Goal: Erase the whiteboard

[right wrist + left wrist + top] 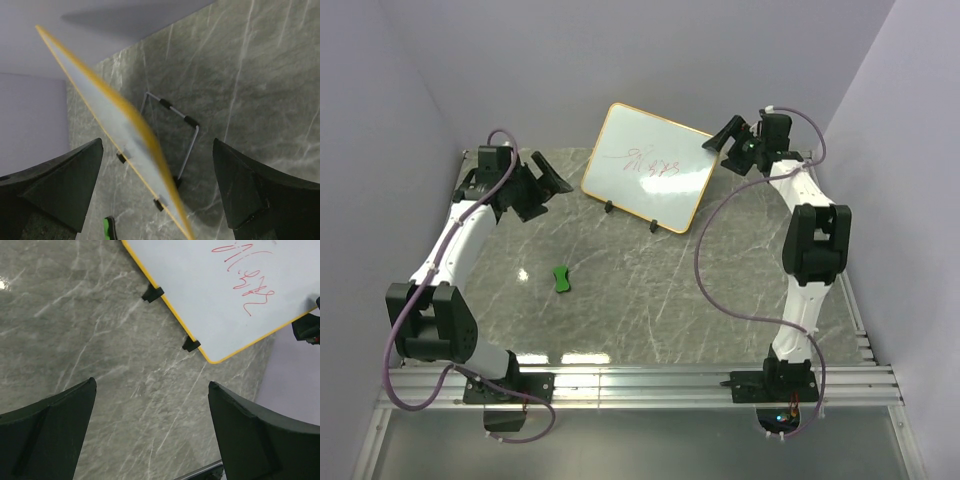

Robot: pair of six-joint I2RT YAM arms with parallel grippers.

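Note:
Next, I grip the narrow middle (pixel 562 280) of the green eraser with my left gripper, to wipe the whiteboard's red scribbles.
The whiteboard (pixel 650 165) stands tilted on black feet at the back of the table, with an orange rim and red scribbles (pixel 650 160) on its face. In the left wrist view the whiteboard (pixel 235 290) fills the top right. The left gripper (pixel 548 195) hangs open to the left of the board, with only tabletop between its fingers (pixel 60 430). My right gripper (pixel 725 148) is open at the board's upper right corner. In its own view the whiteboard (pixel 130 135) runs edge-on between the spread jaws, untouched. A small green eraser (pixel 561 279) lies on the table nearer the arms.
The table is grey marble (pixel 650 290), closed in by lilac walls at the back and sides. Behind the board a wire stand (pixel 187 140) props it up. An aluminium rail (pixel 650 380) runs along the near edge by the arm bases.

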